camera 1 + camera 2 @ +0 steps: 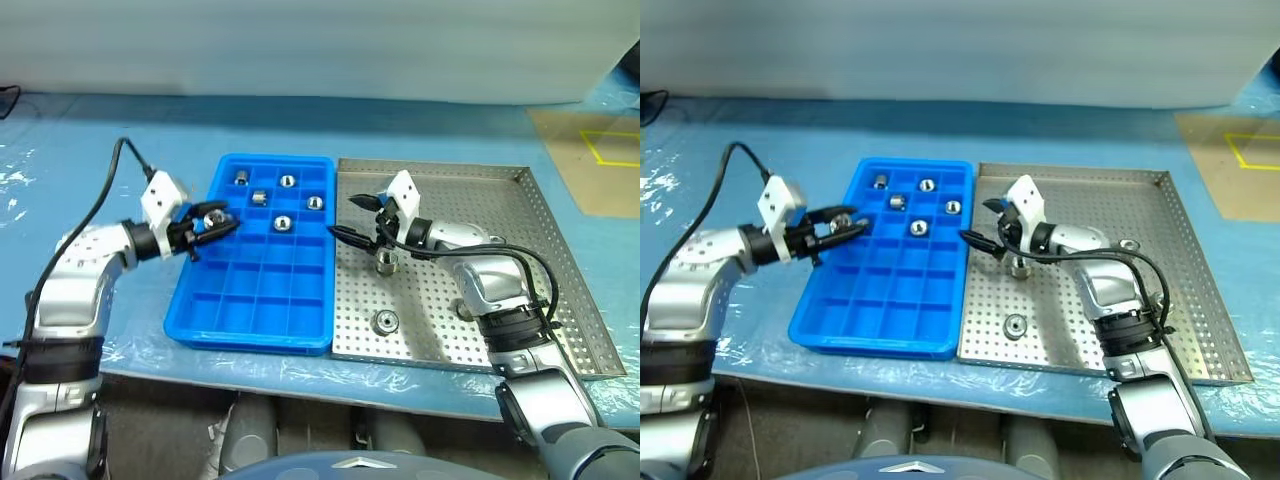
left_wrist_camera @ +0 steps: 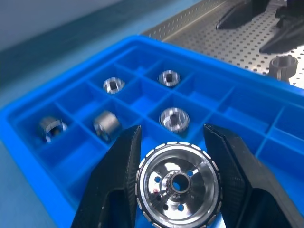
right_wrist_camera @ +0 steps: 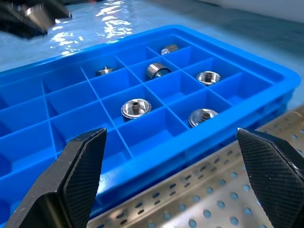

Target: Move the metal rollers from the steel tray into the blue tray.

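Next, I let go of the metal roller, now held over the blue tray's rim, with my left gripper so that it rests in the compartment (image 1: 214,277) just behind the outer front corner of the blue tray.
The blue tray (image 1: 250,300) lies left of the steel tray (image 1: 560,260), the two touching side by side. Several metal rollers (image 1: 282,223) sit in separate compartments at the blue tray's far end. My left gripper (image 1: 212,222) hovers over the blue tray's left rim, shut on another metal roller (image 2: 178,183) whose holed face points at the wrist camera. My right gripper (image 1: 347,217) stands open with nothing in it, just above the steel tray's left edge and pointing toward the blue tray. Two rollers (image 1: 386,262) (image 1: 385,321) rest on the perforated floor beside and below it.
Both trays lie on a table covered in pale blue film (image 1: 80,150). A brown board with yellow tape (image 1: 600,160) lies at the far right. The table's front edge runs just below the trays. A black cable (image 1: 110,180) arcs up from my left wrist.
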